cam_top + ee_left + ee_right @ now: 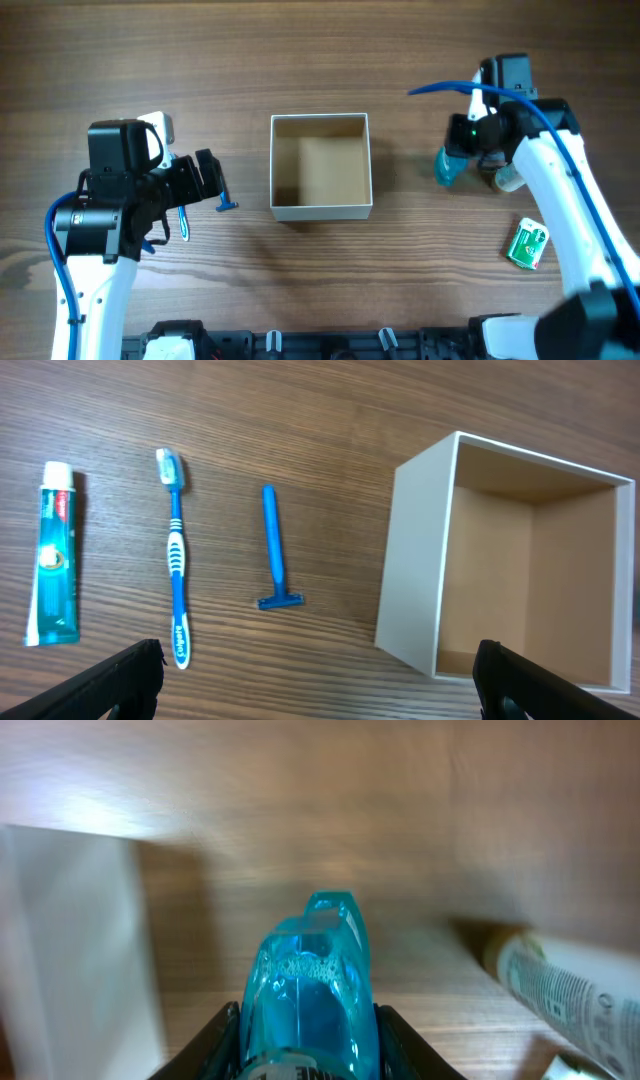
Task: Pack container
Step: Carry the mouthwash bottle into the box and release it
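The robot's right gripper will stand the clear blue bottle in the container's far corner on the blue razor's side (pixel 299 157).
The container (pixel 320 209) is a white-walled square box with a tan inside at the table's middle; it also shows in the left wrist view (pixel 418 550). My right gripper (pixel 462 160) is shut on a clear blue bottle (pixel 312 995), held right of the container (pixel 60 950). My left gripper (pixel 318 685) is open and empty, left of the container. A blue razor (pixel 273 550), a blue toothbrush (pixel 176 555) and a teal toothpaste tube (pixel 55 555) lie below it on the table.
A white tube (pixel 570 990) lies just right of the bottle. A green packet (pixel 528 245) lies at the right front. The wooden table (pixel 320 60) extends behind the container.
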Motion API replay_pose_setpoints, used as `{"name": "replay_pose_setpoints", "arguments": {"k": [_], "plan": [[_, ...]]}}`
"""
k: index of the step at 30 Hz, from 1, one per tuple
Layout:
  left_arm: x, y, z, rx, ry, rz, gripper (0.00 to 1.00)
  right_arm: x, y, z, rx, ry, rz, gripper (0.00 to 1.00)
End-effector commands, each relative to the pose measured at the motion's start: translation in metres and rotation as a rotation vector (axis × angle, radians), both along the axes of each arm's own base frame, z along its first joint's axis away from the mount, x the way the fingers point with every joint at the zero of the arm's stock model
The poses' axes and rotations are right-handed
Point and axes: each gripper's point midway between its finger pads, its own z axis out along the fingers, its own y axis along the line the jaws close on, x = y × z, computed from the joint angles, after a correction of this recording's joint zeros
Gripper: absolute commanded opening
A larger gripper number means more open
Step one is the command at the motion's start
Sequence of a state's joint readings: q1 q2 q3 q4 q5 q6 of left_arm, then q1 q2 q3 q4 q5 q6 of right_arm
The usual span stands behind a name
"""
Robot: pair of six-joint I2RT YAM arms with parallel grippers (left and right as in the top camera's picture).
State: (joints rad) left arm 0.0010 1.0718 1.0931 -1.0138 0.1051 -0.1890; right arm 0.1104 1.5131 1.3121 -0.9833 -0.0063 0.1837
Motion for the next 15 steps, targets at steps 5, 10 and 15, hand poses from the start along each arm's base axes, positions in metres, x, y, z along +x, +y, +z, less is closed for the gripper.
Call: {"name": "replay_pose_setpoints", "arguments": {"k": [5, 10, 15], "plan": [[0.000, 0.030, 0.005, 0.109, -0.002, 0.164, 1.00, -0.007, 0.108, 0.152, 0.119, -0.361, 0.156, 0.04], [-0.004, 0.031, 0.002, 0.113, 0.019, 0.164, 1.00, -0.014, 0.176, 0.147, 0.219, -0.329, 0.191, 0.04], [-0.007, 0.031, 0.000, 0.114, 0.037, 0.163, 1.00, 0.004, 0.226, 0.094, 0.178, -0.264, 0.181, 0.04]]}}
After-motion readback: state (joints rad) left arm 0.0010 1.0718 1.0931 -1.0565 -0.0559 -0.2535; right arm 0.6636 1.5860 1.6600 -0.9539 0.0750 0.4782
